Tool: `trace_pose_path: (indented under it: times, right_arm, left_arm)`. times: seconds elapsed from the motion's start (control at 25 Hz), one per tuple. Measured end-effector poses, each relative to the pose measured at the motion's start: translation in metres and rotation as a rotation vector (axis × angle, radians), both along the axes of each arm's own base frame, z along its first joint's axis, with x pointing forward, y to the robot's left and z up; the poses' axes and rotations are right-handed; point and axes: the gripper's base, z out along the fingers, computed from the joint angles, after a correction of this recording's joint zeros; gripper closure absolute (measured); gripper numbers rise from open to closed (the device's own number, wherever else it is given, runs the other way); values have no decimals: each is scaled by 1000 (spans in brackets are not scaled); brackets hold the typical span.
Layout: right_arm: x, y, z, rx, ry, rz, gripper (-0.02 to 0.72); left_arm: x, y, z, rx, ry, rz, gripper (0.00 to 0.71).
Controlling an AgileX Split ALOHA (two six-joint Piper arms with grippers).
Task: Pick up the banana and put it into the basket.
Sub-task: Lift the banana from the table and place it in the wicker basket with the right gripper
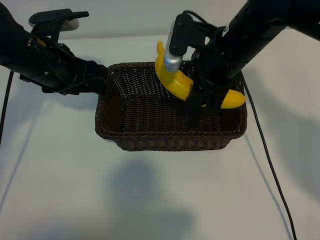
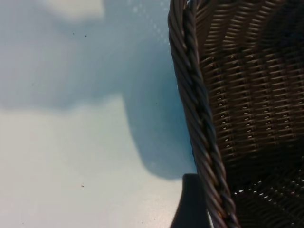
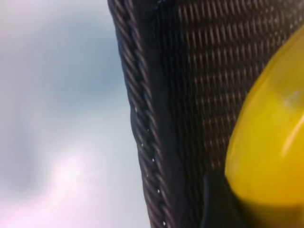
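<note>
My right gripper will let go of the banana on the basket's woven bottom (image 1: 178, 119), close along the middle of the front side of the basket.
A dark brown woven basket (image 1: 150, 135) stands in the middle of the white table. The yellow banana (image 1: 177, 82) hangs tilted over the basket's right half, above its floor, with my right gripper (image 1: 206, 97) shut on its middle. In the right wrist view the banana (image 3: 268, 152) presses against one dark finger (image 3: 216, 204), with the basket's braided rim (image 3: 142, 118) beside it. My left gripper (image 1: 97, 80) sits open at the basket's left rim. In the left wrist view one finger (image 2: 192, 204) lies just outside the rim (image 2: 199, 109); the other finger is hidden.
A black cable (image 1: 270, 165) trails over the table to the right of the basket, and another (image 1: 6, 100) hangs at the far left. Bare white table (image 1: 150, 200) stretches in front of the basket.
</note>
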Motion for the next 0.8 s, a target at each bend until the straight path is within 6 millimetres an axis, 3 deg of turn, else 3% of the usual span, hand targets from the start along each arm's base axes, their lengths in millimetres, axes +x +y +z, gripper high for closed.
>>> trace_pose_path:
  times: [0.4,0.8]
  right_arm:
    - [6,3,-11,-10,-3,0,297]
    - [11,12,-36,-47,4,17,297]
  left_arm:
    - [0,0,0,1,-1,-2,116]
    - [0,0,0,1,-1,-2,116]
